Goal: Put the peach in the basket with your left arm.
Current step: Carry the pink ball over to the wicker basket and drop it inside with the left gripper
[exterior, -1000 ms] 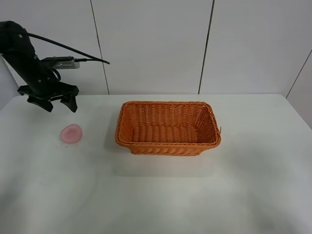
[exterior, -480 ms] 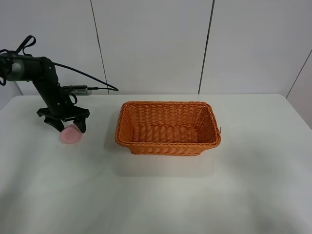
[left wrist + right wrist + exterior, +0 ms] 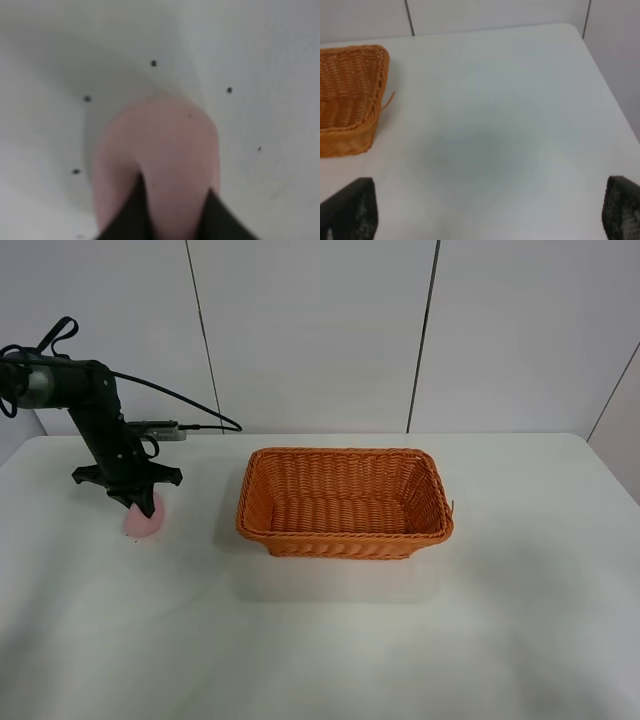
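I will let go of the peach with my left gripper on the bottom of the basket, close to the middle of the basket's front side [image 3: 350, 519].
The pale pink peach [image 3: 143, 526] lies on the white table, left of the orange wicker basket [image 3: 345, 502]. My left gripper [image 3: 141, 504] points down onto the peach's top. In the left wrist view the peach [image 3: 160, 135] fills the middle, and the gripper [image 3: 174, 184] has its two dark fingers [image 3: 127, 215] drawn in close against the peach's sides. The peach still rests on the table. My right gripper [image 3: 485, 205] is open and empty over bare table, with the basket's corner [image 3: 350, 95] ahead of it. The right arm is out of the high view.
The white table [image 3: 320, 640] ends at a panelled wall behind. A black cable [image 3: 200, 412] trails from the left arm toward the basket's back left. Small dark specks [image 3: 153, 63] dot the table around the peach.
My left gripper came straight down onto the peach. Its fingers, spread wide before, have drawn in around it. The basket has not moved.
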Robot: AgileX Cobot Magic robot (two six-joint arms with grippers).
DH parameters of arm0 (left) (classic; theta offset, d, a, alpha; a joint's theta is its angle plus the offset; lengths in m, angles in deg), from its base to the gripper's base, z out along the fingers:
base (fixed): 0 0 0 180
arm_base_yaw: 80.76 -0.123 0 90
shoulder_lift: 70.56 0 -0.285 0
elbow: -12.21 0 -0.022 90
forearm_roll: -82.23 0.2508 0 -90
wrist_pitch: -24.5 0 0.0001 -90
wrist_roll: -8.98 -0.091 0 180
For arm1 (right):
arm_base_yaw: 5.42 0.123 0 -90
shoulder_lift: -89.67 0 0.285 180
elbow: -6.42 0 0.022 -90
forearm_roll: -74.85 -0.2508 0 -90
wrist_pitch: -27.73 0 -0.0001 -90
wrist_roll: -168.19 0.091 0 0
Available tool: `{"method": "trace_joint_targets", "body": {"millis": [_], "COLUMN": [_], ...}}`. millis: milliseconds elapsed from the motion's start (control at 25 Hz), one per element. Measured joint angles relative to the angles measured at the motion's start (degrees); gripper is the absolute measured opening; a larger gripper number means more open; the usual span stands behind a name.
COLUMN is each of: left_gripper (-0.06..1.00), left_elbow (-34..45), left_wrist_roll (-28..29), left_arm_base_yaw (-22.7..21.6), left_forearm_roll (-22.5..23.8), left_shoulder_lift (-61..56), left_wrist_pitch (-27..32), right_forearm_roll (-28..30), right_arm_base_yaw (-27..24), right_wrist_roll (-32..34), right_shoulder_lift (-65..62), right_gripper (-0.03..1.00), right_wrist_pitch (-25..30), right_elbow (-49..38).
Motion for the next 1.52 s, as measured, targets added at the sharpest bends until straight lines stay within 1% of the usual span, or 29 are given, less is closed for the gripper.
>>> {"method": "trace_joint_targets", "body": {"millis": [40,160,360,440,560,640,720,840,960,1040,1080,1200,1360,1520], "left_gripper": [0.15,0.15,0.15,0.15,0.15,0.15,0.15,0.15,0.15,0.15,0.15,0.15,0.15,0.15], "left_elbow": [-0.2,-1.0,-5.2,-7.6,-11.6,-14.1,-17.1,-20.7,-21.7,-22.0,-22.7,-26.1,-30.4,-31.0], "left_wrist_roll": [0.1,0.3,1.8,2.4,3.3,3.3,3.3,3.3,3.3,3.3,3.3,4.0,5.1,5.1], "left_arm_base_yaw": [0.0,0.0,0.0,0.0,1.3,3.3,6.4,12.3,19.4,23.1,25.5,30.4,34.6,36.5], "left_forearm_roll": [0.5,1.0,1.0,1.0,1.1,1.0,0.3,-1.2,-1.6,-1.7,-1.8,-2.1,-2.1,-2.1], "left_shoulder_lift": [-0.6,-2.9,-10.1,-12.0,-12.9,-12.8,-12.8,-12.8,-12.8,-12.5,-11.6,-7.6,0.2,6.7], "left_wrist_pitch": [0.3,1.8,6.7,9.3,14.5,14.9,14.9,14.9,14.9,14.9,14.9,14.7,12.8,9.5], "right_forearm_roll": [0.0,0.0,0.0,0.0,0.0,0.0,0.0,0.0,0.0,0.0,0.0,0.0,0.0,0.0], "right_arm_base_yaw": [0.0,0.0,0.0,0.0,0.0,0.0,0.0,0.0,0.0,0.0,0.0,0.0,0.0,0.0], "right_wrist_roll": [0.0,0.0,0.0,0.0,0.0,0.0,0.0,0.0,0.0,0.0,0.0,0.0,0.0,0.0], "right_shoulder_lift": [0.0,0.0,0.0,0.0,0.0,0.0,0.0,0.0,0.0,0.0,0.0,0.0,0.0,0.0], "right_gripper": [0.69,0.69,0.69,0.69,0.69,0.69,0.69,0.69,0.69,0.69,0.69,0.69,0.69,0.69], "right_wrist_pitch": [0.0,0.0,0.0,0.0,0.0,0.0,0.0,0.0,0.0,0.0,0.0,0.0,0.0,0.0], "right_elbow": [0.0,0.0,0.0,0.0,0.0,0.0,0.0,0.0,0.0,0.0,0.0,0.0,0.0,0.0]}}
